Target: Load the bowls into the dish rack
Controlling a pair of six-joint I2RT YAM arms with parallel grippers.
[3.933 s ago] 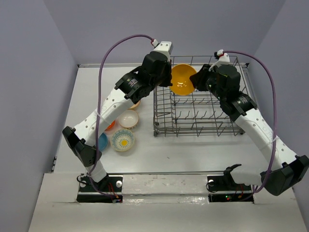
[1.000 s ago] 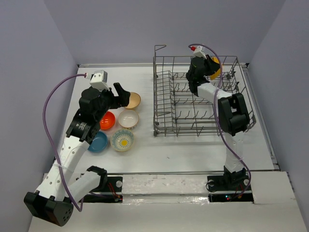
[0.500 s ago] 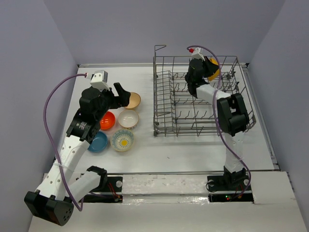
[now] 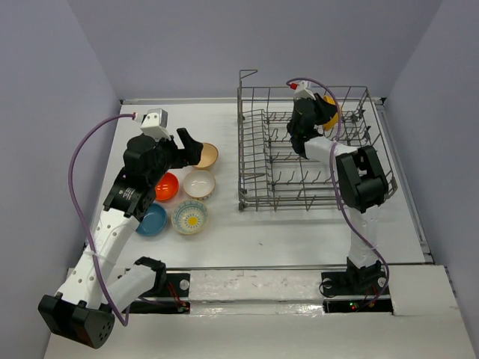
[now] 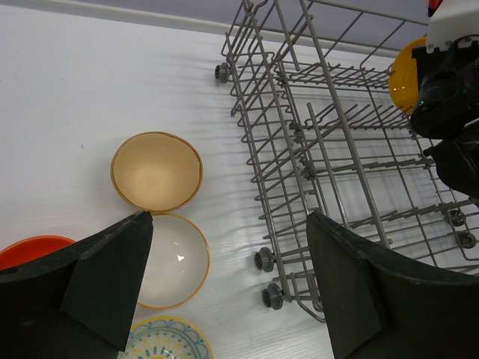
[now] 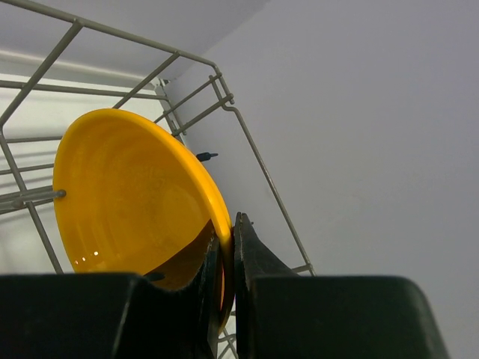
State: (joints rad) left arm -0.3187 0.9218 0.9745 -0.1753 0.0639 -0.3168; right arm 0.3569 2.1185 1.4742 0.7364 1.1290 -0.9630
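My left gripper moves to the tan bowl next and closes on its rim (image 4: 194, 162) (image 5: 114, 184) on the side that faces away from the dish rack.
My right gripper (image 4: 320, 107) is shut on the rim of a yellow bowl (image 4: 331, 109), which it holds on edge at the far right of the grey wire dish rack (image 4: 303, 203). In the right wrist view the fingers pinch the yellow bowl (image 6: 127, 202) at my right gripper (image 6: 228, 241). My left gripper (image 4: 188, 148) hangs open and empty above the table's bowls. These are a tan bowl (image 5: 156, 171), a white bowl (image 5: 176, 260), an orange-red bowl (image 4: 166, 186), a blue bowl (image 4: 152, 220) and a flower-pattern bowl (image 4: 190, 217).
The dish rack (image 5: 337, 149) stands on small wheels right of the bowls, its tall wire sides and upright tines rising around the right arm (image 5: 453, 97). Grey walls close the table at the back and on both sides.
Since the earliest frame the left arm has drawn back from the rack to over the bowls. The right gripper took the yellow bowl to the rack's far right, edging slightly in the last second.
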